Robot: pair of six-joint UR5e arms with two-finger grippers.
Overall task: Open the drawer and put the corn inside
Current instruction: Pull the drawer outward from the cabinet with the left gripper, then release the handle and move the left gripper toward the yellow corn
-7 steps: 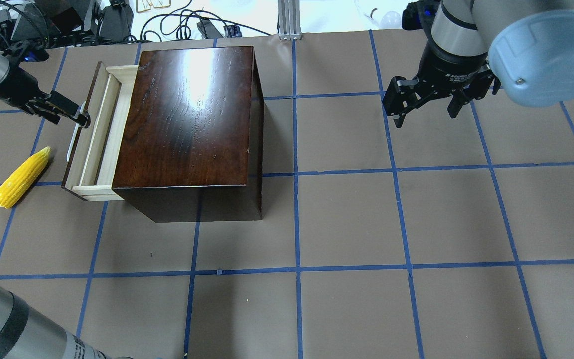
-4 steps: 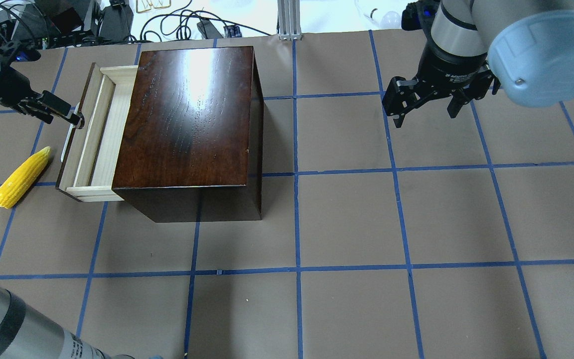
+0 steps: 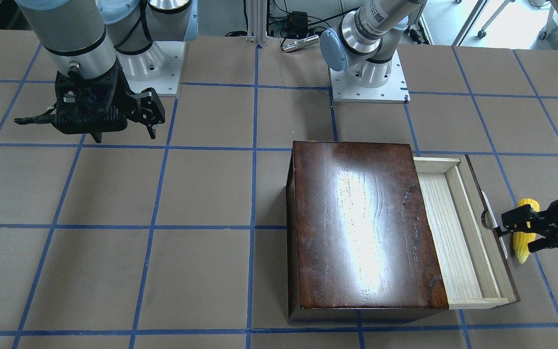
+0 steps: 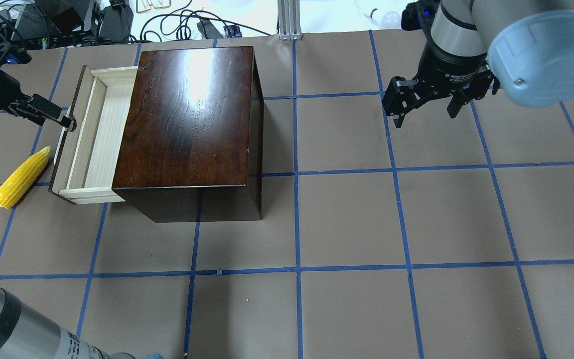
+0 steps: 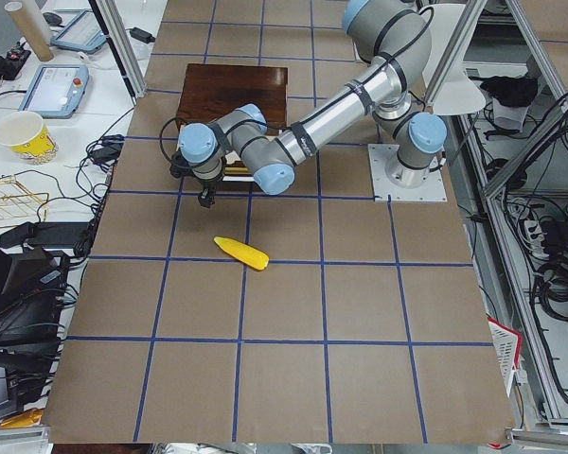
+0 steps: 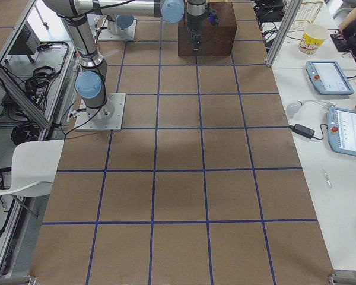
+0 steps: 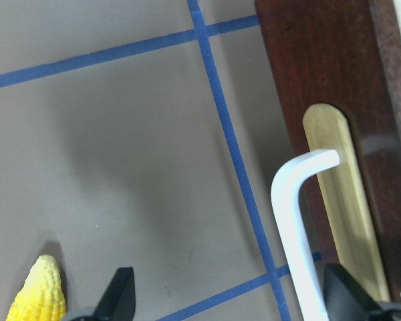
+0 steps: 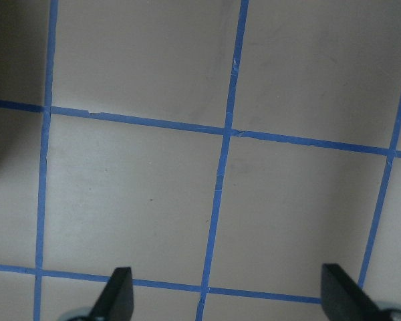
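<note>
The drawer is already open, so my left gripper should next move to the yellow corn's middle [image 3: 525, 233] and close there.
The drawer [image 4: 92, 134] of pale wood is pulled partly out of the glossy dark-brown box [image 4: 192, 114], toward the view's left. It looks empty inside [image 3: 448, 232]. My left gripper [image 4: 67, 121] is at the white bar handle [image 7: 291, 221]. Its jaws are open, with the handle just inside one finger [image 7: 344, 294]. The yellow corn [image 4: 20, 178] lies on the table just left of the drawer front, tip toward the handle. It also shows in the left wrist view [image 7: 37, 297] and the front view [image 3: 522, 238]. My right gripper [image 4: 425, 117] is open and empty above the table's far right.
Cables and equipment [image 4: 117, 20] lie beyond the table's far edge, with an aluminium post [image 4: 289, 20] at its middle. The two arm bases [image 3: 368, 80] stand on the robot's side. Blue tape lines grid the brown table [image 4: 347, 219].
My left gripper has moved left with the handle, and the drawer has slid further out of the box. The corn and the right arm have not moved.
</note>
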